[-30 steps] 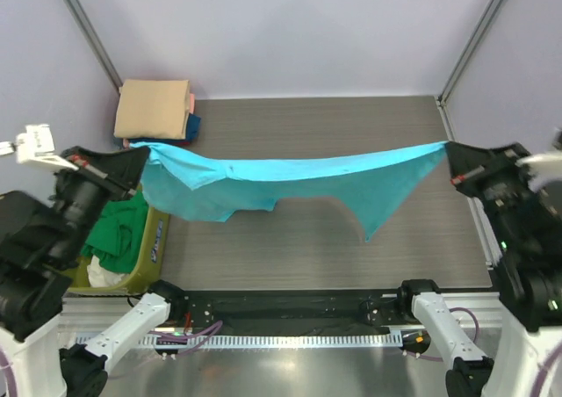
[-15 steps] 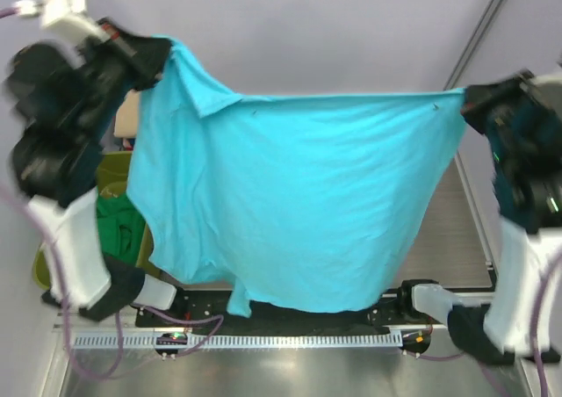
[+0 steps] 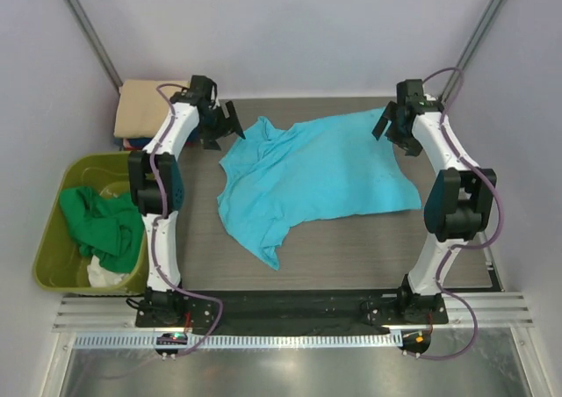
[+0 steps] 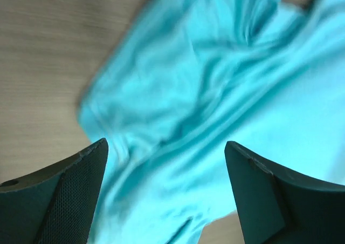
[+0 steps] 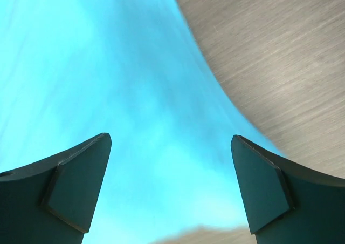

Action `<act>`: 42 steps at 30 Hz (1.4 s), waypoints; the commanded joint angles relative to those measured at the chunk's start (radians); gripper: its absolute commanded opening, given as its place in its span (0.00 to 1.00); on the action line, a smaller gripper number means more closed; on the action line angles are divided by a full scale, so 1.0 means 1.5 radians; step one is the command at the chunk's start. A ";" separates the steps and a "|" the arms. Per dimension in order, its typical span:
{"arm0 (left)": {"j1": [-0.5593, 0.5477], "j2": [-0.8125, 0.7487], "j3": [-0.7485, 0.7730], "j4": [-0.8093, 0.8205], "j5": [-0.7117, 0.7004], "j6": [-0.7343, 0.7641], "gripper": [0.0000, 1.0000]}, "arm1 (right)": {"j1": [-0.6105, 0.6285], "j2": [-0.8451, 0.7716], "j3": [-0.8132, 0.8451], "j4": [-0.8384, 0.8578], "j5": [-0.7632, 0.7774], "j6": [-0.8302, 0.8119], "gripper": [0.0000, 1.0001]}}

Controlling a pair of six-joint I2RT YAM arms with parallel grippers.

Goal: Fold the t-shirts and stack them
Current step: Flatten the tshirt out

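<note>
The robot's right gripper should next go to the turquoise t-shirt and close on its near hem corner point(image 3: 416, 205), on the side farthest from the bin.
A bright turquoise t-shirt point(image 3: 307, 182) lies spread and rumpled across the middle of the table, one sleeve trailing toward the near side. My left gripper point(image 3: 226, 126) hovers open over its far left corner. In the left wrist view the cloth point(image 4: 205, 93) fills the gap between the wide-apart fingers point(image 4: 70, 201). My right gripper point(image 3: 388, 126) stands open above the far right corner, nothing between its fingers point(image 5: 269, 192), with the turquoise cloth point(image 5: 118, 93) below. A folded stack with a tan t-shirt point(image 3: 154, 107) on top sits at the back left.
An olive-yellow bin point(image 3: 48, 256) stands left of the table, holding a green shirt point(image 3: 101, 226) and a bit of white cloth point(image 3: 105, 276). Metal frame posts rise at both back corners. Bare wood-grain table point(image 3: 439, 239) shows around the shirt.
Both grippers held the turquoise shirt stretched in the air, then swung it out and opened. The shirt now lies flat on the table, released by both.
</note>
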State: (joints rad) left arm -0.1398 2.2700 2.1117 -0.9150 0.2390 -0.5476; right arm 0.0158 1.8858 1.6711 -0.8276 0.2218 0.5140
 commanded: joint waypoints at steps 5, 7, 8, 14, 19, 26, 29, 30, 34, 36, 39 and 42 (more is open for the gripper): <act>-0.073 -0.241 -0.235 0.158 -0.024 0.046 0.89 | -0.002 -0.090 -0.155 0.178 -0.055 0.006 1.00; -0.098 -0.268 -0.297 0.210 -0.044 0.033 0.89 | -0.001 -0.077 -0.182 0.198 -0.067 0.001 1.00; -0.103 -0.273 -0.359 0.252 -0.045 0.026 0.89 | -0.001 -0.064 -0.185 0.202 -0.073 0.002 1.00; -0.142 -0.252 -0.451 0.339 -0.061 -0.031 0.84 | -0.001 -0.007 -0.199 0.283 -0.187 0.015 1.00; -0.201 -0.246 -0.490 0.358 -0.105 -0.042 0.84 | -0.002 0.037 -0.171 0.302 -0.193 0.014 0.99; -0.212 -0.239 -0.570 0.386 -0.127 -0.046 0.84 | -0.001 0.020 -0.289 0.330 -0.151 0.035 0.99; -0.210 -0.242 -0.580 0.368 -0.155 -0.017 0.84 | -0.020 -0.017 -0.382 0.347 -0.120 0.060 0.99; -0.207 -0.241 -0.580 0.360 -0.155 -0.008 0.85 | -0.020 -0.032 -0.406 0.351 -0.114 0.067 0.99; -0.192 -0.245 -0.573 0.317 -0.228 0.030 0.85 | -0.020 -0.114 -0.559 0.380 -0.129 0.110 0.99; -0.182 -0.257 -0.563 0.301 -0.255 0.038 0.85 | -0.020 -0.175 -0.603 0.385 -0.139 0.133 0.99; -0.180 -0.288 -0.535 0.275 -0.286 0.046 0.85 | -0.020 -0.260 -0.653 0.379 -0.122 0.148 0.99; -0.187 -0.345 -0.513 0.230 -0.335 0.052 0.86 | -0.020 -0.320 -0.658 0.355 -0.104 0.145 1.00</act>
State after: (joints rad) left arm -0.4171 1.8832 1.2831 -0.4805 -0.1383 -0.5087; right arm -0.0097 1.4639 0.7162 -0.1696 0.0105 0.7044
